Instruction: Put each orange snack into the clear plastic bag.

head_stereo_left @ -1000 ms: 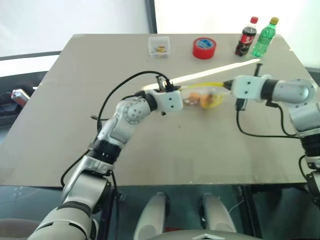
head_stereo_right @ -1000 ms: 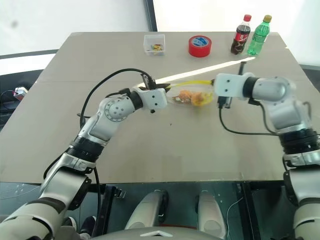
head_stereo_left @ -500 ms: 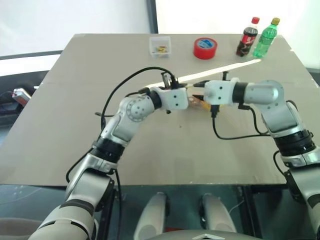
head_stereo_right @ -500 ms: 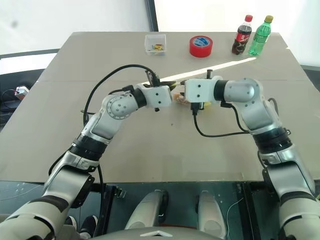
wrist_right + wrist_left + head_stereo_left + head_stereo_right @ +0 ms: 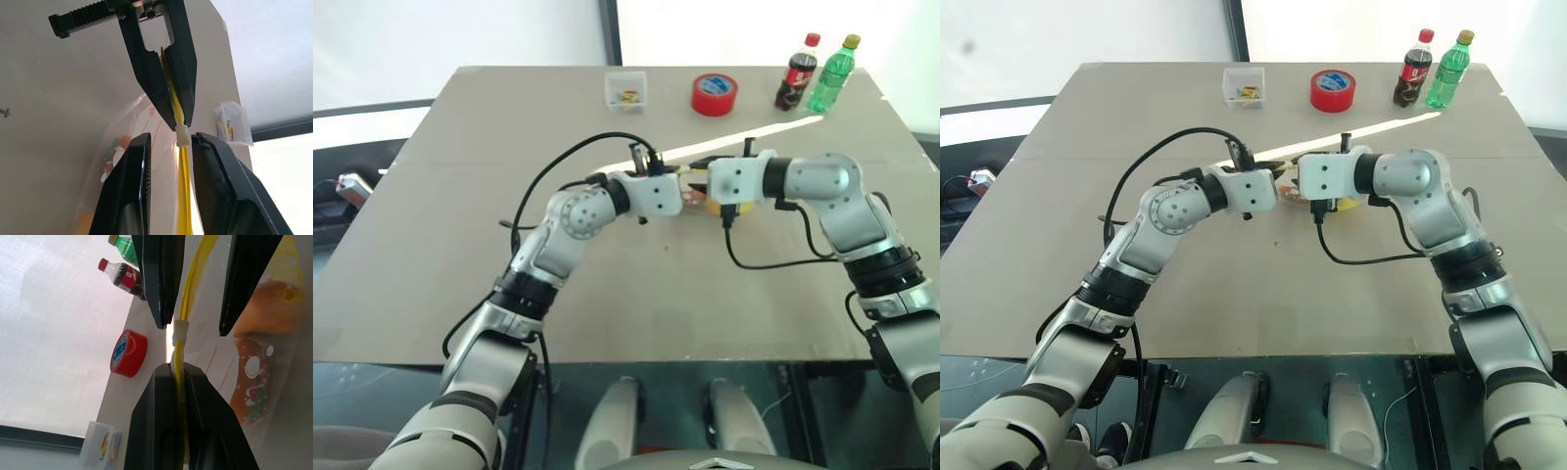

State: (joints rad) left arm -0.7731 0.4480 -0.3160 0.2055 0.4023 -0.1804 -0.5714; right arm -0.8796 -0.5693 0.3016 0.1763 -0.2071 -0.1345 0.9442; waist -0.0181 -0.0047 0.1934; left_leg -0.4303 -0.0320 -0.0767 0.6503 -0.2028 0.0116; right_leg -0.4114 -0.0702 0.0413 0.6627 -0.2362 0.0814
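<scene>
The white slider rests against my left gripper's fingers, so my right gripper should pinch the slider and pull it along the bag's yellow seal strip (image 5: 184, 196), away from my left gripper.
The clear plastic bag (image 5: 210, 367) hangs between my two grippers above the table's middle. My left gripper (image 5: 177, 369) is shut on the bag's yellow seal strip (image 5: 195, 274). Facing it, my right gripper (image 5: 172, 137) stands open astride the same strip, its fingertips beside a small white slider (image 5: 182, 134). Two orange snacks lie inside the bag: one (image 5: 264, 318) by the strip and one (image 5: 249, 391) showing its red and green filling. In the head views the grippers meet tip to tip (image 5: 695, 189), with a bit of the bag (image 5: 717, 207) showing below the right one.
Along the far edge of the grey table (image 5: 460, 245) stand a small clear box (image 5: 626, 90), a red tape roll (image 5: 714, 94), a cola bottle (image 5: 795, 71) and a green bottle (image 5: 830, 73). Cables loop from both wrists over the tabletop.
My right gripper has moved left along the yellow strip from its far end up to the left gripper, and its fingers have opened. The left gripper has stayed put, still shut on the strip.
</scene>
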